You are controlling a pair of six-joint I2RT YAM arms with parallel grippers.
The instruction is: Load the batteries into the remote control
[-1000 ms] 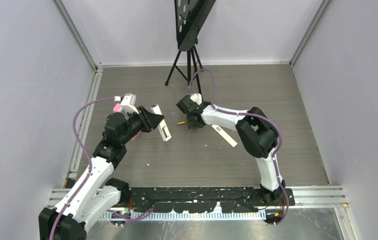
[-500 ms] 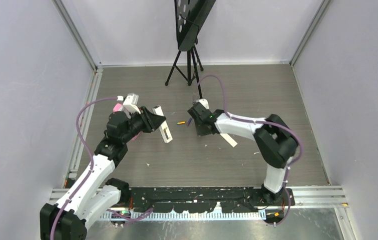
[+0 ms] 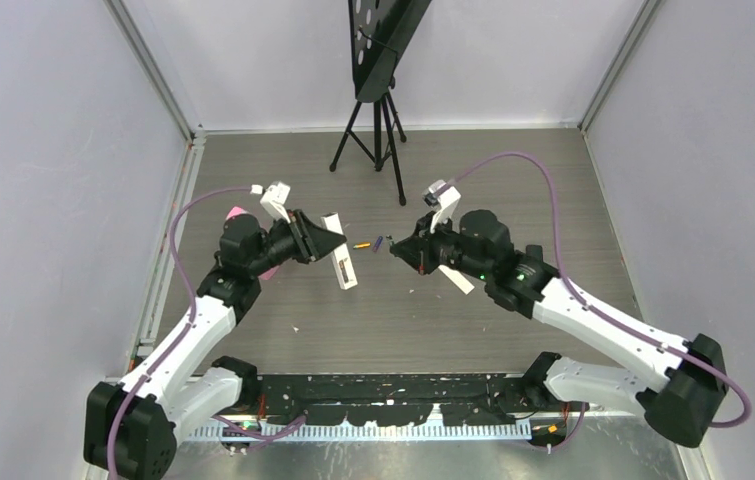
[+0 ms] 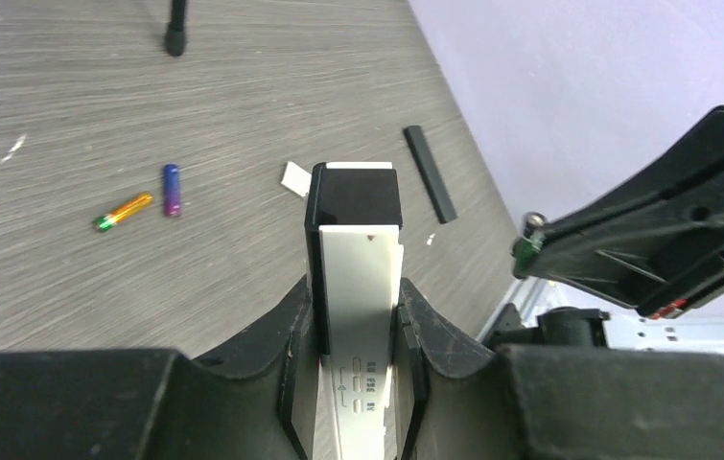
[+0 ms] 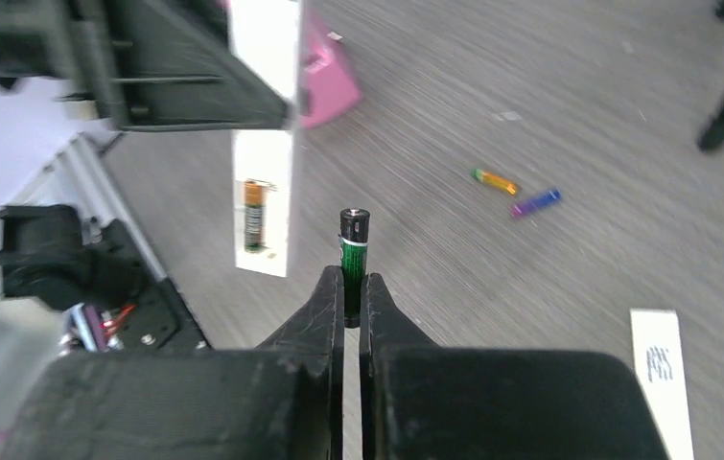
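Observation:
My right gripper should put down the dark green battery, which it holds black end first, backwards for the bay of the remote, and then take the battery's black end (image 5: 355, 225).
My left gripper (image 3: 325, 240) (image 4: 356, 297) is shut on the white remote control (image 3: 341, 262) (image 4: 358, 278) and holds it above the table. In the right wrist view the remote control (image 5: 264, 206) shows its open back with one reddish-brown battery (image 5: 254, 216) seated in it. My right gripper (image 3: 400, 248) (image 5: 351, 283) is shut on a dark green battery (image 5: 353, 251), held in the air a short way to the right of the remote. An orange-yellow battery (image 3: 361, 245) (image 4: 124, 211) (image 5: 495, 181) and a purple battery (image 3: 377, 243) (image 4: 173, 189) (image 5: 535, 202) lie side by side on the table between the grippers.
A white labelled strip (image 3: 458, 278) (image 5: 660, 374) lies under the right arm. A pink object (image 3: 236, 213) (image 5: 324, 81) sits behind the left gripper. A black tripod (image 3: 378, 130) stands at the back. A black strip (image 4: 431, 173) lies on the table.
My right gripper has closed on the dark battery, lifted it off the table and swung round to face the remote. The left gripper has carried the remote slightly rightward.

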